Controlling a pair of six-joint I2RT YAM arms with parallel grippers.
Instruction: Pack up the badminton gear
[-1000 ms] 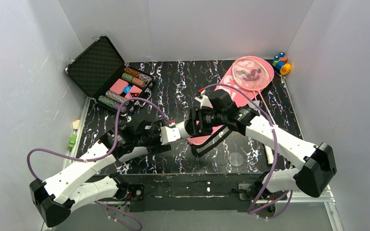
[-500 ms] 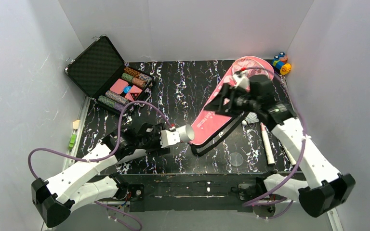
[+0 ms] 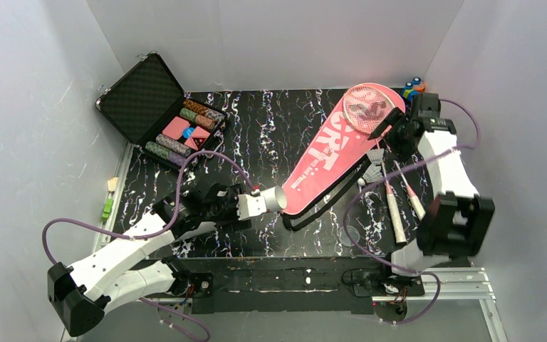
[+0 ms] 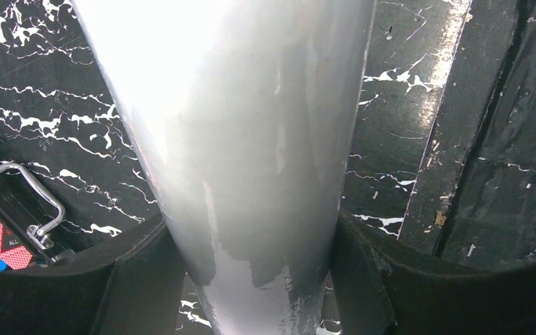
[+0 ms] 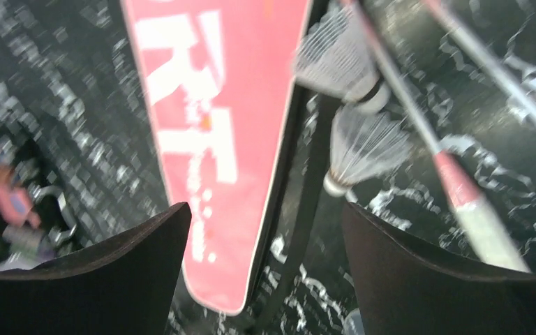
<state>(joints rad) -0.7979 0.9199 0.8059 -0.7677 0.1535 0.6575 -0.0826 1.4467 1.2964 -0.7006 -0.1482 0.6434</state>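
My right gripper should grab the shuttlecock's skirt, taking the white shuttlecock [image 3: 379,164] [image 5: 375,98] that lies nearer the racket heads, next to the edge of the pink bag.
My left gripper [image 3: 251,205] is shut on the long white tube [image 3: 269,200], which fills the left wrist view [image 4: 251,139] between my fingers [image 4: 139,279]. The tube's open end is beside the narrow end of the pink bag [image 3: 331,160]. Two pink rackets lie at the right, heads [image 3: 372,108] stacked on the bag's wide end, white handles [image 3: 397,214] pointing toward me. Two white shuttlecocks [image 3: 374,164] lie between bag and racket shafts. My right gripper [image 3: 390,134] hangs open and empty above them. Its view shows the bag [image 5: 202,105], shuttlecocks [image 5: 359,150] and a racket shaft [image 5: 460,192].
An open black case [image 3: 164,107] with poker chips stands at the back left; its handle shows in the left wrist view [image 4: 21,202]. Small coloured spools [image 3: 417,91] sit in the back right corner. The bag's black strap [image 3: 313,210] and a clear round lid [image 3: 349,235] lie near the front.
My right arm has swung from the middle, by the tube's end, to the back right above the rackets, and the whole bag now shows. My left arm has kept the tube in place.
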